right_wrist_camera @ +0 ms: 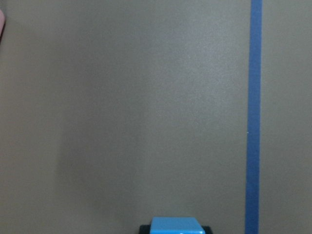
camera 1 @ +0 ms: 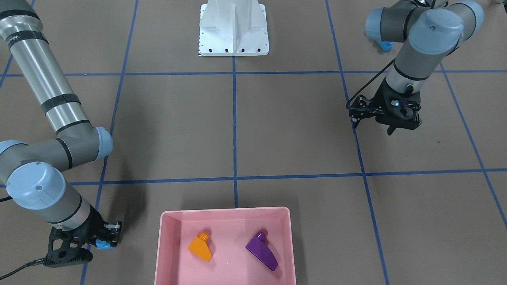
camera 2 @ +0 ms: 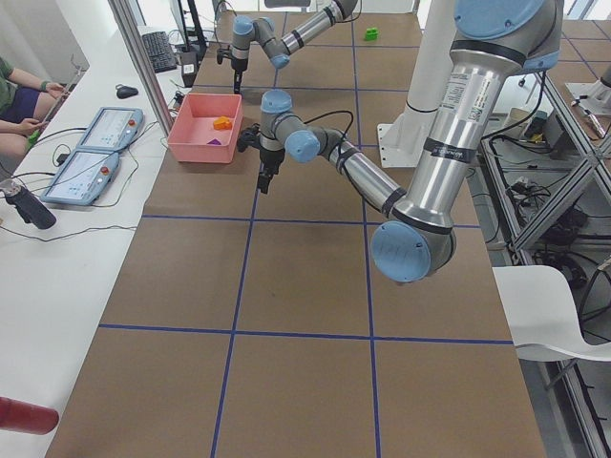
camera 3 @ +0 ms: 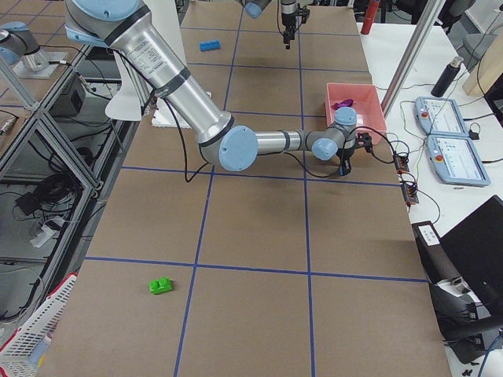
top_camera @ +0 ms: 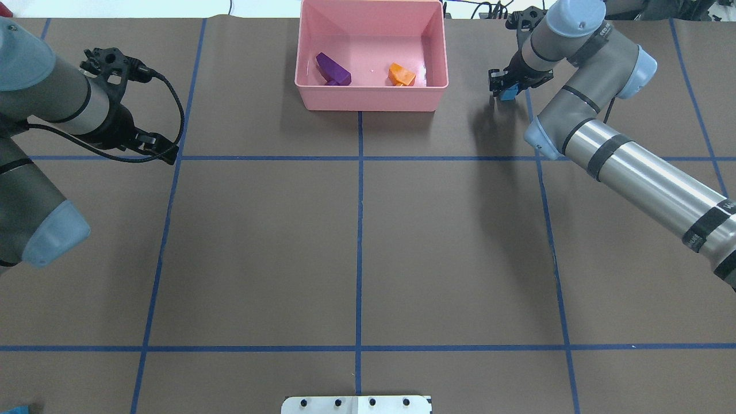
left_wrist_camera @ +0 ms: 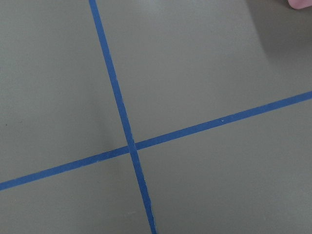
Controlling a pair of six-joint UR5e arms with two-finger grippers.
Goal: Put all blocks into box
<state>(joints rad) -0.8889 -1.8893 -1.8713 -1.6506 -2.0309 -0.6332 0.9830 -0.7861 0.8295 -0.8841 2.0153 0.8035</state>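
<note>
My right gripper is going to release the small blue cube, dropping it from above between the orange sloped brick and the pink box's side [camera 1: 176, 252].
The pink box [top_camera: 368, 99] stands at the table's far middle and holds the orange sloped brick [top_camera: 401, 75] and the purple wedge [top_camera: 332, 69]. My right gripper [top_camera: 506, 87] holds the small blue cube [camera 1: 103, 244], which is lifted clear of the table, just right of the box in the overhead view. The cube also shows at the bottom edge of the right wrist view [right_wrist_camera: 174, 226]. My left gripper [camera 1: 400, 127] hangs empty over bare table, well left of the box, and looks open. The long blue bar [camera 3: 210, 45] and the green brick [camera 3: 162, 286] lie far from the box.
The white robot base [camera 1: 233, 29] sits at the near middle edge. Blue tape lines [top_camera: 359, 230] divide the brown table into squares. The right arm's long links [top_camera: 632, 172] slant across the table's right side. Operators' tablets [camera 2: 95, 153] lie on a side bench.
</note>
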